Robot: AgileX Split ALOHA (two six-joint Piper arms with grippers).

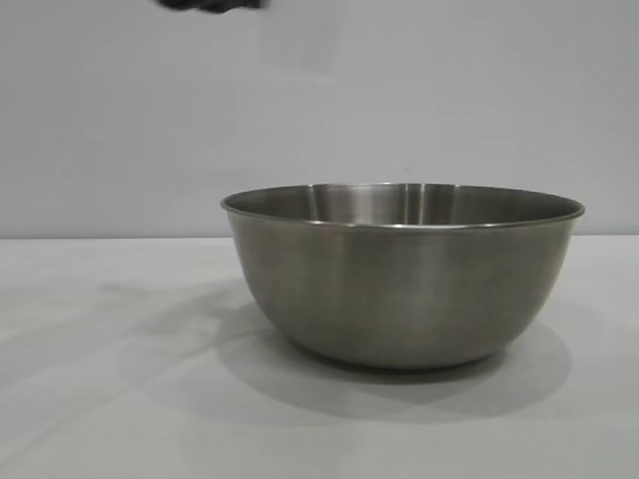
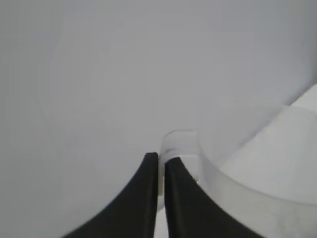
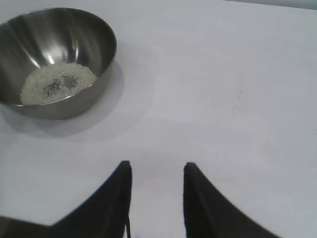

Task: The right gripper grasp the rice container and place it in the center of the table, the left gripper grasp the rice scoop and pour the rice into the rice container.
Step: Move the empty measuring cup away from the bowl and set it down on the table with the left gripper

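Next, my left gripper releases the rice scoop on the bare white table (image 1: 91, 316) next to the steel rice container.
The steel rice container (image 1: 402, 274) stands on the white table (image 1: 100, 399), right of the middle in the exterior view. In the right wrist view it (image 3: 94, 34) holds a flat heap of off-white rice (image 3: 57, 83). My left gripper (image 2: 161, 161) is shut on the loop handle of the translucent rice scoop (image 2: 257, 173), held in the air; only a dark edge of that arm (image 1: 215, 5) shows at the top of the exterior view. My right gripper (image 3: 156, 168) is open and empty above bare table, well away from the container.
A plain pale wall (image 1: 319, 100) stands behind the table. Nothing else stands on the tabletop around the container.
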